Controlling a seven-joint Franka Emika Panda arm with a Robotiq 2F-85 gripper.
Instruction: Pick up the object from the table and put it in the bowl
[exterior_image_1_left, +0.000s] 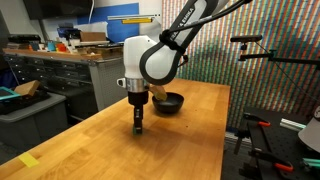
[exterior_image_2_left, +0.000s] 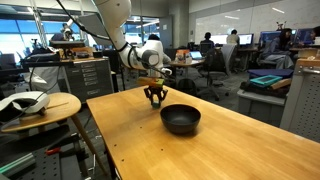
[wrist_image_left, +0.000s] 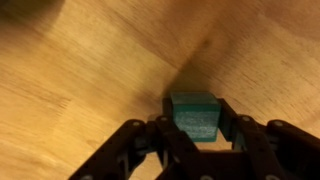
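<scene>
Next, my gripper lets go of the green block on the inside bottom of the black glossy bowl (exterior_image_1_left: 170, 102).
The green block (wrist_image_left: 193, 115) sits between my gripper's two black fingers (wrist_image_left: 193, 128) in the wrist view, and both fingers touch its sides. In both exterior views the gripper (exterior_image_1_left: 138, 126) (exterior_image_2_left: 154, 99) points straight down, right at the surface of the wooden table (exterior_image_1_left: 195, 140) (exterior_image_2_left: 210, 150). The block shows there as a small green piece between the finger tips. I cannot tell whether the block is resting on the wood or just off it. The black glossy bowl (exterior_image_1_left: 168, 102) (exterior_image_2_left: 181, 120) stands empty on the table a short way from the gripper.
A flat yellow piece (exterior_image_1_left: 28, 160) lies near the table's corner. A grey metal workbench with drawers (exterior_image_1_left: 60, 75) stands beyond the table. A round side table (exterior_image_2_left: 40, 105) and office desks are nearby. Bare wood surrounds the bowl.
</scene>
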